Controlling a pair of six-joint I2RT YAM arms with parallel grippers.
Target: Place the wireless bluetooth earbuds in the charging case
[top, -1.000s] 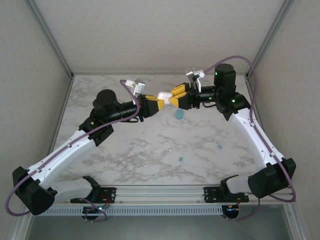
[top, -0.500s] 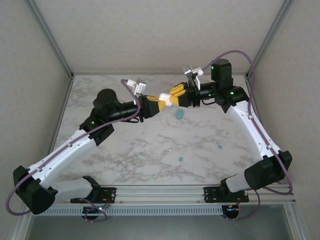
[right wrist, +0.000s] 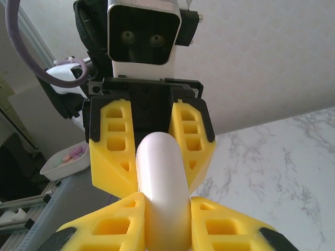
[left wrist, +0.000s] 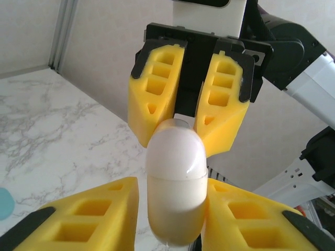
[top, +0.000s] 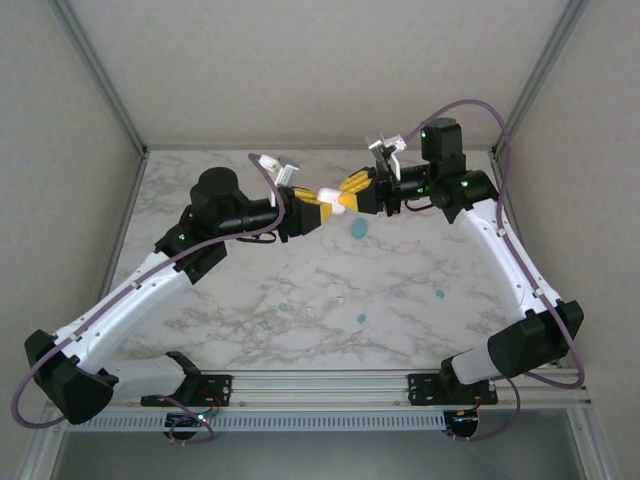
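The robot's right gripper holds the closed charging case by its lid end, so next the left gripper takes the body (left wrist: 177, 213), freeing the right gripper to open the lid.
A white pill-shaped charging case (top: 330, 193) hangs in the air over the far middle of the table, between my two grippers. The right gripper (top: 344, 191) is shut on one end of it (right wrist: 162, 188), yellow fingers (right wrist: 118, 225) pressed on both sides. My left gripper (left wrist: 170, 184) stands around the other end (left wrist: 175, 183), slightly open, with a thin gap at one finger (left wrist: 94, 214). Tiny flat specks mark the marble below: a teal one (top: 439, 294), another teal one (top: 361, 319) and a pale green one (top: 284, 306) among them.
A larger flat teal disc (top: 358, 229) rests on the marble table (top: 200, 300) just below the grippers. More small specks lie near the table's middle (top: 265, 325). Grey walls and metal frame posts (top: 100, 80) close in the back and sides.
The right gripper has closed onto the white case's end. The left gripper's jaws have loosened from it, and the left arm has lifted slightly.
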